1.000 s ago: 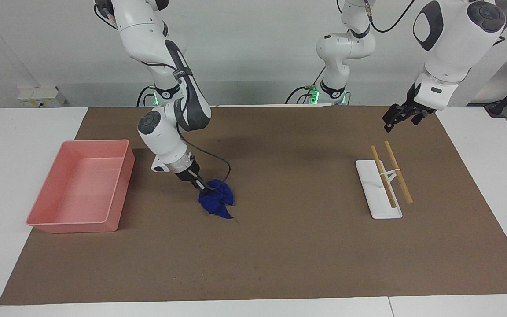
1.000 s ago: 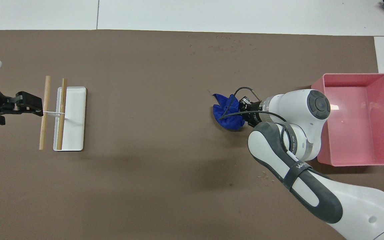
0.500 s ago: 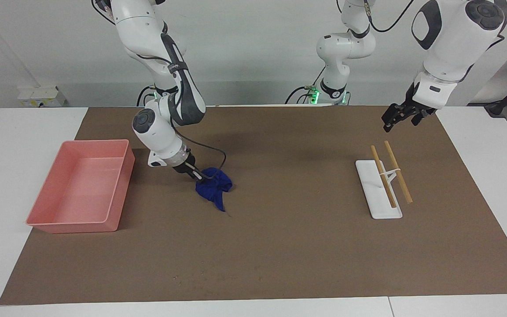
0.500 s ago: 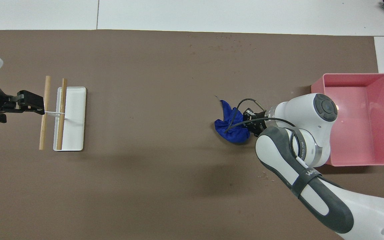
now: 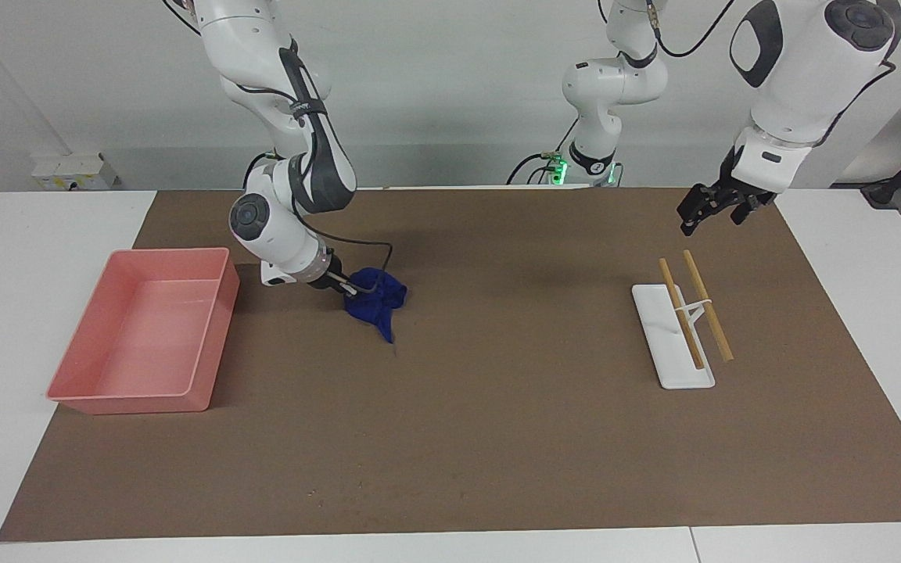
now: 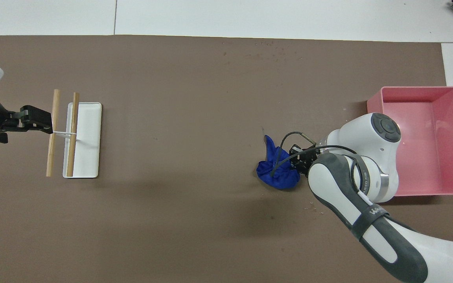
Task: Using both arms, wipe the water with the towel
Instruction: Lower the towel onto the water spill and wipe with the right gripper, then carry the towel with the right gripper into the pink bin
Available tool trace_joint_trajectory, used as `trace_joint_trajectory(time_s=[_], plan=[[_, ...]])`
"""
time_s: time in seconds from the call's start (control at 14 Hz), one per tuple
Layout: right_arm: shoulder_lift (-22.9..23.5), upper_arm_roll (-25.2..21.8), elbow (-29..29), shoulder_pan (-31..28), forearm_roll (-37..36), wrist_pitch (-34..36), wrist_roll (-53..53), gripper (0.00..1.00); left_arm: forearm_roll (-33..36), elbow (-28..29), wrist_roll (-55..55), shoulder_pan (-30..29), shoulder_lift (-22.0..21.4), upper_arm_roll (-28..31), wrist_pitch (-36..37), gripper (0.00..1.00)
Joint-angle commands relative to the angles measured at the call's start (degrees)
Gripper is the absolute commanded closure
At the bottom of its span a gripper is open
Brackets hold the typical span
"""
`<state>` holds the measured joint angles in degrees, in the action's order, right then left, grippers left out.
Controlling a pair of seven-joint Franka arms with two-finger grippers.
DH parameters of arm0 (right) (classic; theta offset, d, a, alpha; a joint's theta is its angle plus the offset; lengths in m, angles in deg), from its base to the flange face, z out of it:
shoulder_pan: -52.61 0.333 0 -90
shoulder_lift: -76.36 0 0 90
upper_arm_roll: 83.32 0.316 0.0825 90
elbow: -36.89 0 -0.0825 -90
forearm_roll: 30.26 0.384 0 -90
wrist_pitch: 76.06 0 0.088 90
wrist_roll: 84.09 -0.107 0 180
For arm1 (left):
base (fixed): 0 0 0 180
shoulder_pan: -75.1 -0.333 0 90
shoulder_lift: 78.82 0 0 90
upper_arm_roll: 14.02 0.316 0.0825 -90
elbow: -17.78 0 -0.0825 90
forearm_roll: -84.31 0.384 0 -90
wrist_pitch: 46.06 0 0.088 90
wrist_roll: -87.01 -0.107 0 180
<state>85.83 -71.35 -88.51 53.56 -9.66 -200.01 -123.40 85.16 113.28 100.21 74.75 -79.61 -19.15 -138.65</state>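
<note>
Next, my right gripper lets go of the blue towel above the pink tray (image 6: pixel 409 161), so that the towel will drop inside.
The blue towel (image 5: pixel 376 303) is a bunched lump on the brown mat beside the pink tray, with one corner trailing away from the robots. It also shows in the overhead view (image 6: pixel 277 173). My right gripper (image 5: pixel 347 288) is shut on the edge of the towel nearest the pink tray and is low at the mat; it also shows in the overhead view (image 6: pixel 295 159). My left gripper (image 5: pixel 689 223) waits in the air over the mat beside the wooden sticks, toward the left arm's end, and also shows in the overhead view (image 6: pixel 37 122). I can make out no water on the mat.
A pink tray (image 5: pixel 208 328) stands at the right arm's end of the mat (image 6: pixel 423 91). A flat white tray (image 5: pixel 665 344) (image 6: pixel 89 141) bearing two wooden sticks (image 5: pixel 707 305) lies at the left arm's end. A brown mat (image 5: pixel 497 407) covers the table.
My right gripper has dragged the towel over the mat toward the robots. The left arm has barely moved.
</note>
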Motion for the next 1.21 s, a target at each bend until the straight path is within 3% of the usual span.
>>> trace_joint_trajectory(time_s=[0.0, 0.21, 0.43, 0.57, 0.71, 0.93, 1.14], plan=[[-3.92, 0.16, -1.7, -0.95, -1.09, 1.25, 1.95, 1.0, 0.73, 0.12, -0.73, 1.06, -0.09, 1.53, -0.75, 0.0], [-7.44, -0.45, 3.82, -1.39, -1.27, 10.18, 1.87, 1.0, 0.82, -0.14, -0.81, 1.15, 0.97, 1.62, -0.75, 0.0], [-9.73, -0.72, 14.52, -6.65, -2.32, 22.92, 2.13, 1.0, 0.99, 0.04, -0.9, 1.23, 0.53, 1.18, 0.04, 0.0], [-9.21, -0.63, 22.61, -10.52, -6.52, 29.79, 2.83, 1.0, 1.17, 0.21, -0.81, 1.23, 0.44, 1.18, -0.13, 0.0], [-8.07, -0.63, 27.03, -13.24, -13.1, 33.67, 10.25, 1.0, 1.17, 0.21, -0.81, 1.23, 0.53, 1.18, -0.31, 0.0], [-7.63, -0.72, 27.66, -19.57, -19.0, 32.38, 23.88, 1.0, 1.17, 0.21, -0.9, 1.32, 0.44, 1.0, -0.84, 0.0], [-7.36, -0.72, 26.52, -24.14, -24.81, 25.54, 36.72, 1.0, 1.17, 0.21, -1.08, 1.24, 0.44, 0.91, -0.66, 0.0]])
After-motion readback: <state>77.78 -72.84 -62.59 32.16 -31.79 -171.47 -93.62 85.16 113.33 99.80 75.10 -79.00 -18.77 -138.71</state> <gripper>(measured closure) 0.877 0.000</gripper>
